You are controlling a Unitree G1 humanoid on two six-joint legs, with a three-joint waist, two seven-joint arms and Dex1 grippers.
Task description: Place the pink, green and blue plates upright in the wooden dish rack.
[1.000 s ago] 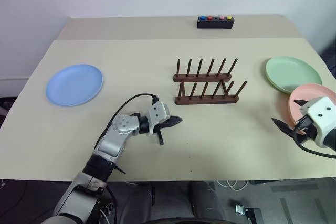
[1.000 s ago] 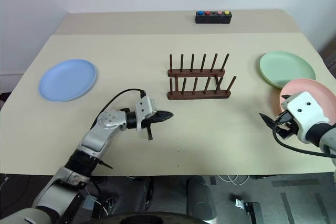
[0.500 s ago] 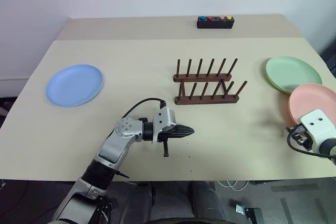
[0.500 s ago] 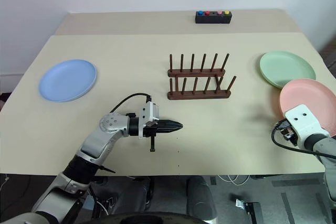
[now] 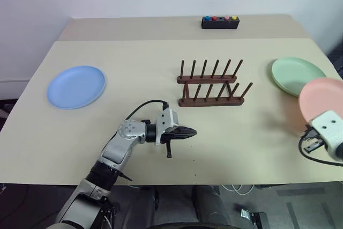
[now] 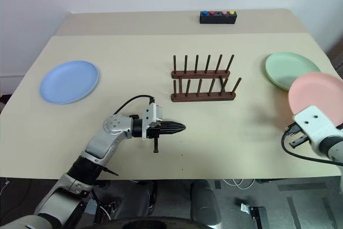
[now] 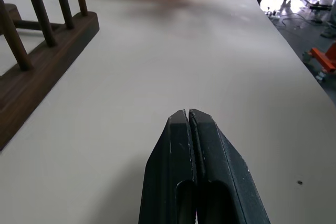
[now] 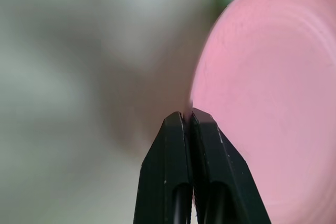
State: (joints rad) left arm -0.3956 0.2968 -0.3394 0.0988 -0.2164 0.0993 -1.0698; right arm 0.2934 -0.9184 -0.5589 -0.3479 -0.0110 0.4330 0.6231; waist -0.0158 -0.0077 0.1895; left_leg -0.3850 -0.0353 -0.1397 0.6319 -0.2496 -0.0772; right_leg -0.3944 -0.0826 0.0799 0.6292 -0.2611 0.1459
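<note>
The pink plate will go from my right gripper into the wooden dish rack's end slot point(image 5: 237, 90) nearest the green plate.
The pink plate point(image 5: 321, 97) hangs tilted above the table's right edge, its near rim pinched in my shut right gripper point(image 8: 187, 115). Just behind it the green plate point(image 5: 296, 74) lies flat. At the far left lies the blue plate point(image 5: 76, 86). In the middle stands the wooden dish rack point(image 5: 211, 84), with nothing between its pegs. My left gripper point(image 5: 190, 132) hovers shut and empty in front of the rack, pointing right.
A small black box with coloured buttons point(image 5: 220, 22) sits at the table's back edge. The table's right edge point(image 5: 332, 57) runs close beside the green and pink plates. Bare tabletop lies between the rack and both grippers.
My right gripper has shut on the pink plate's rim and lifted it off the table, tilting it. My left gripper has shifted slightly right.
</note>
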